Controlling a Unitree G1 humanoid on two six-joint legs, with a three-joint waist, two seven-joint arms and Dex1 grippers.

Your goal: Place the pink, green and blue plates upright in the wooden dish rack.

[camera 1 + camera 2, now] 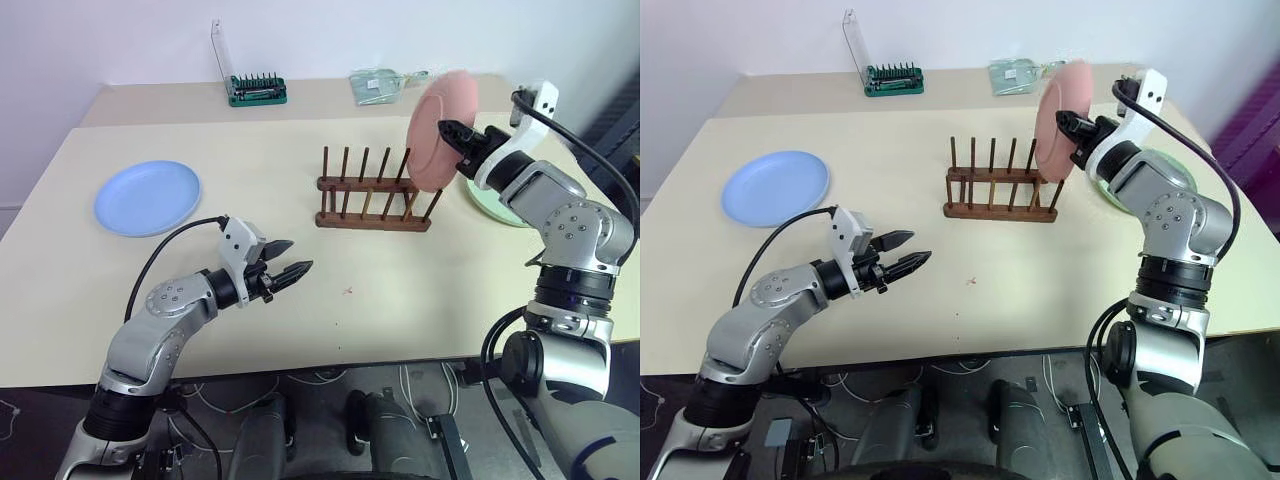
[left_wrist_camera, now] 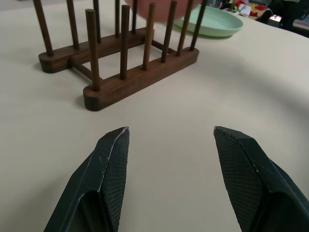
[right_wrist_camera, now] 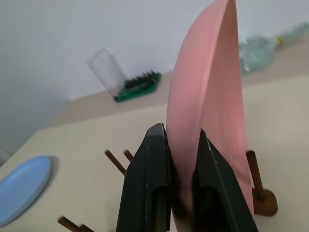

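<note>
Next, I open my right gripper, take the plate's rim point(image 1: 457, 167) and lift it into line with the pegs, because the pink plate is tilted over the end pegs of the rack.
The pink plate point(image 1: 437, 130) is held upright on its edge, with my right gripper point(image 1: 447, 130) shut on its rim. It hangs over the right end of the wooden dish rack point(image 1: 372, 205), which stands mid-table with empty pegs. The green plate point(image 1: 497, 210) lies flat on the table to the right of the rack, partly hidden by my right arm. At the far left the blue plate point(image 1: 147, 197) lies flat. My left gripper point(image 1: 298, 256) is open and empty, low over the table's near side, pointing toward the rack point(image 2: 120, 72).
A green holder with a clear upright panel point(image 1: 256, 90) and a clear plastic packet point(image 1: 380, 83) sit at the back. The table's front edge point(image 1: 330, 365) runs under my left arm, some way nearer than the gripper. Bare tabletop lies between the blue plate and the rack.
</note>
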